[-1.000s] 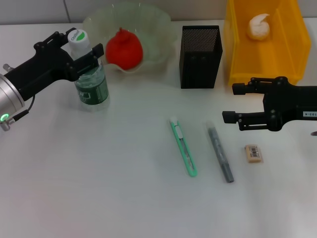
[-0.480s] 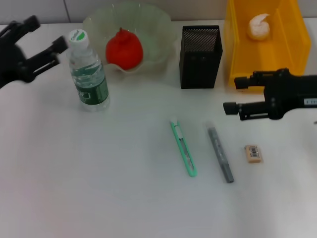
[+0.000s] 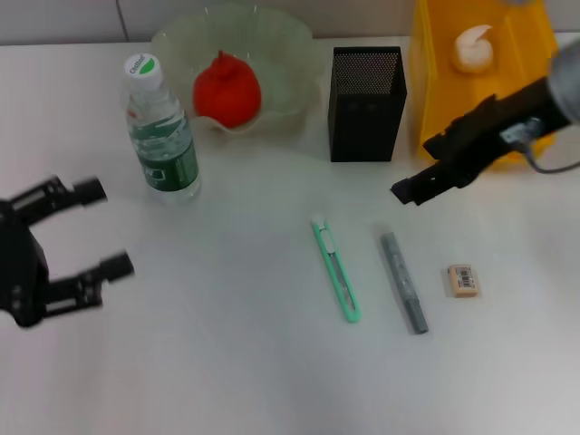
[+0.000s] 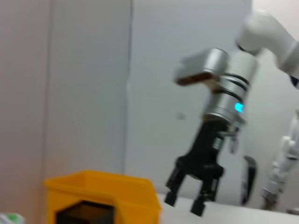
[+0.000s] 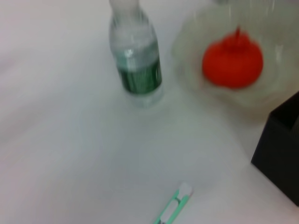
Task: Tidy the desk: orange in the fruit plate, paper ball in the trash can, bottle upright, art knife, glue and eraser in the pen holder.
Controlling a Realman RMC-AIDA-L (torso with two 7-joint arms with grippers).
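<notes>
Next, I move my right gripper to the green art knife and close point(image 3: 325, 241) point(image 5: 171, 208) it just behind the knife's white end, the end nearer the black pen holder.
The bottle point(image 3: 164, 136) stands upright at the back left; it also shows in the right wrist view point(image 5: 138, 65). The orange point(image 3: 227, 89) lies in the fruit plate point(image 3: 292, 50). The paper ball point(image 3: 474, 48) lies in the yellow trash bin point(image 3: 426, 82). The green art knife point(image 3: 336, 269), grey glue stick point(image 3: 402, 282) and eraser point(image 3: 463, 280) lie on the table in front of the black pen holder point(image 3: 367, 104). My left gripper point(image 3: 104, 228) is open and empty at the left, in front of the bottle. My right gripper point(image 3: 417, 169) is open and empty, raised beside the bin, right of the pen holder.
The left wrist view shows my right gripper point(image 4: 184, 204) hanging over the table beside the yellow bin point(image 4: 107, 196). The right wrist view shows the orange point(image 5: 232, 63), the pen holder's corner point(image 5: 280, 154) and the knife's tip point(image 5: 174, 207).
My left gripper has let go of the upright bottle and drawn back toward the front left. My right gripper has tilted and shifted slightly toward the bin and pen holder.
</notes>
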